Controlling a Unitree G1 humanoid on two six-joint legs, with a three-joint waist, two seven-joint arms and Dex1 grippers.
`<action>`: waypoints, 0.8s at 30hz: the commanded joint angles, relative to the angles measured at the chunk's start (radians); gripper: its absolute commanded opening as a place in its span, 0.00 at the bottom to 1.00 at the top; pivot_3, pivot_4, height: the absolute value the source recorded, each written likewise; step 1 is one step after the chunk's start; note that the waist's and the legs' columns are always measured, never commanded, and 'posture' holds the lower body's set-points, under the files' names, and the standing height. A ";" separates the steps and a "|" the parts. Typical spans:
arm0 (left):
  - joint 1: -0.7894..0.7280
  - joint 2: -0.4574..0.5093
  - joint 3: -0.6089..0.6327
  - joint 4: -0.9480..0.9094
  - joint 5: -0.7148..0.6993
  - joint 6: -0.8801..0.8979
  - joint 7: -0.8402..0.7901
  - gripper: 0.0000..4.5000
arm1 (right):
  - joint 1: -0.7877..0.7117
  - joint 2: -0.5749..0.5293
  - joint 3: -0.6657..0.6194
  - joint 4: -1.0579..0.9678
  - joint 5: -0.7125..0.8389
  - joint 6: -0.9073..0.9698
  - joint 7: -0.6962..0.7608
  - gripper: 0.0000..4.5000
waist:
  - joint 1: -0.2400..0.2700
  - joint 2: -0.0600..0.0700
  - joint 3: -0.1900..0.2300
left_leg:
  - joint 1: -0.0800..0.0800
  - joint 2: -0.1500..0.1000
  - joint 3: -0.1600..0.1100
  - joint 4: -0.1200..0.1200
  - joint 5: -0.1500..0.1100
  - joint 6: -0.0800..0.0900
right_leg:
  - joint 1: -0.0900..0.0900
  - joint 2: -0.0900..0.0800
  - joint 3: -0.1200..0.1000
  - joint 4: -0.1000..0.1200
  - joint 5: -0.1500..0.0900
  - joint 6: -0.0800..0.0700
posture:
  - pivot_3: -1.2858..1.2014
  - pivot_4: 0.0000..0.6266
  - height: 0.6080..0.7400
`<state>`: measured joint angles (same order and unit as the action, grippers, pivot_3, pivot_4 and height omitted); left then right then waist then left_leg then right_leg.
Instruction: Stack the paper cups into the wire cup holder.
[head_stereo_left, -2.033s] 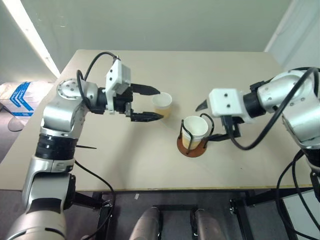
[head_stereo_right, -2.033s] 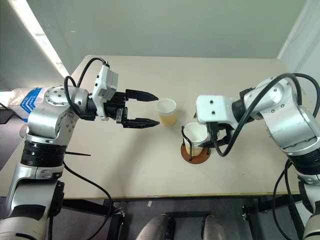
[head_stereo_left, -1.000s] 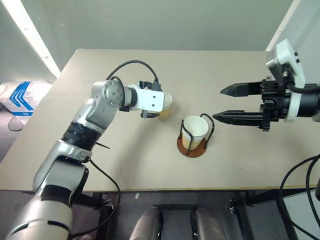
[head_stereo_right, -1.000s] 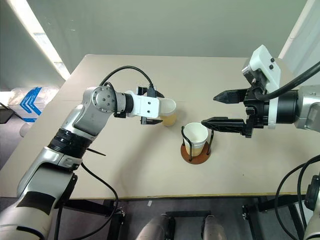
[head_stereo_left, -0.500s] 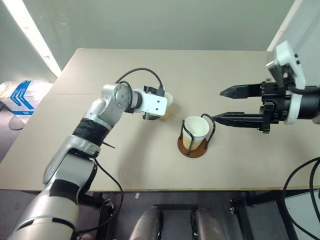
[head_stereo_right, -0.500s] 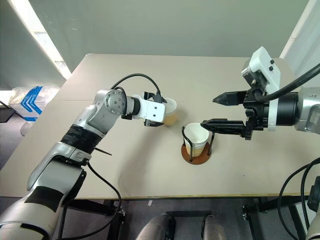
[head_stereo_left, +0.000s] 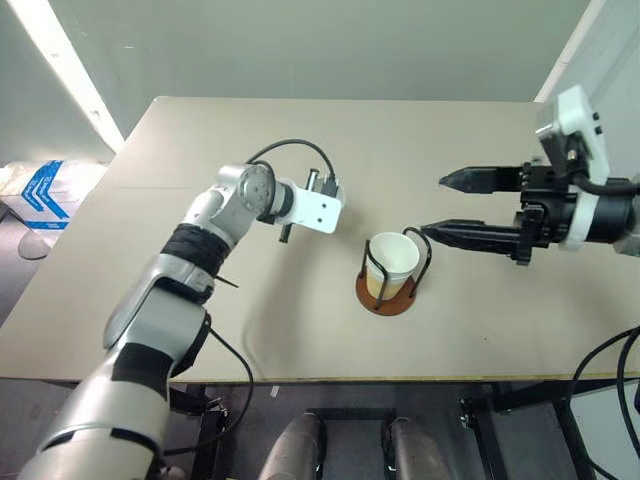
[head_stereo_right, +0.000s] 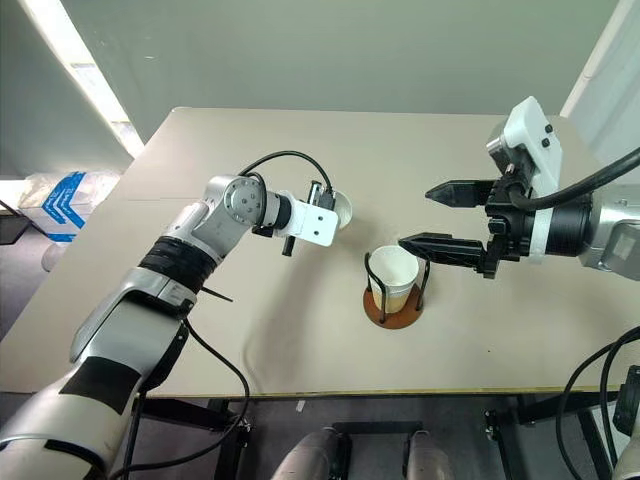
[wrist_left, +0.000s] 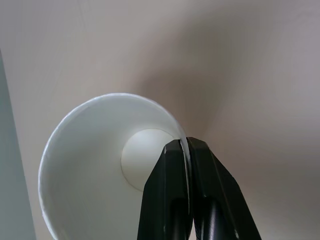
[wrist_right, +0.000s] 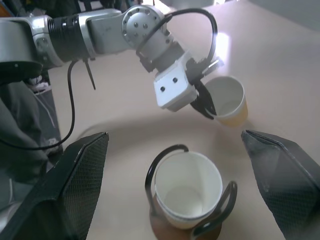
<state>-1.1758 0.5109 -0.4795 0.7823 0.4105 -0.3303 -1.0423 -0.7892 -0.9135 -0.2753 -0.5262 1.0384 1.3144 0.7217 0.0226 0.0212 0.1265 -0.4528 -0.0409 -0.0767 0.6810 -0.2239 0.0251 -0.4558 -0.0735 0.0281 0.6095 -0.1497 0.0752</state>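
Note:
Next, I open my left gripper and let go of its paper cup, still upright on the table, inside the other paper cup (head_stereo_left: 396, 261), which is between the black wire loops.
One paper cup (wrist_left: 95, 170) stands upright on the table, left of the wire cup holder (head_stereo_left: 386, 299). My left gripper (wrist_left: 185, 143) is shut on the cup's rim, one finger inside and one outside; the pinch is also seen from the right wrist, where the left gripper (wrist_right: 206, 105) grips the cup (wrist_right: 229, 99). Another paper cup (head_stereo_left: 392, 257) sits in the holder between the two black wire loops (wrist_right: 161, 156), on the reddish-brown base. My right gripper (head_stereo_left: 431, 206) hovers open to the right of the holder and above it, empty, its fingers pointing left.
The beige table (head_stereo_left: 300, 330) has bare surface on every side of the holder. Its front edge runs close below the holder. A blue-and-white box (head_stereo_left: 40, 190) lies on the floor beyond the table's left edge.
My left gripper has reached a little further over the cup and shut on its rim. The right gripper has stayed open and moved up.

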 joint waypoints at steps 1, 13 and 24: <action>-0.030 0.006 0.047 -0.057 -0.076 -0.011 -0.081 0.01 | 0.019 0.013 -0.067 -0.041 0.037 -0.046 -0.049 1.00 | 0.000 0.000 0.000 | 0.000 0.000 0.000 0.000 0.000 0.000 | 0.000 0.000 0.000 0.000 0.000 0.000 | 0.52 0.24 1.00; -0.013 0.036 0.174 -0.413 -0.469 0.322 -0.478 0.01 | 0.250 -0.040 -0.238 -0.111 0.181 -0.097 -0.119 1.00 | 0.006 0.000 0.000 | -0.002 0.000 0.001 0.001 -0.001 0.002 | 0.000 0.000 0.000 -0.001 0.000 0.001 | 0.52 0.24 1.00; -0.121 0.086 0.081 -0.514 -0.694 0.472 -0.572 0.01 | 0.554 -0.050 -0.396 -0.276 0.351 -0.224 -0.229 1.00 | 0.006 0.000 0.000 | 0.000 0.000 0.002 0.002 -0.001 0.003 | 0.004 -0.001 0.001 -0.002 0.000 0.005 | 0.52 0.24 1.00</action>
<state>-1.2565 0.5830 -0.3779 0.2861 -0.2467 0.1530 -1.5770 -0.2505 -0.9457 -0.6134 -0.7702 1.3457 1.1287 0.5193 0.0288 0.0209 0.1261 -0.4516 -0.0407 -0.0743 0.6834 -0.2249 0.0282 -0.4515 -0.0744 0.0296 0.6069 -0.1498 0.0802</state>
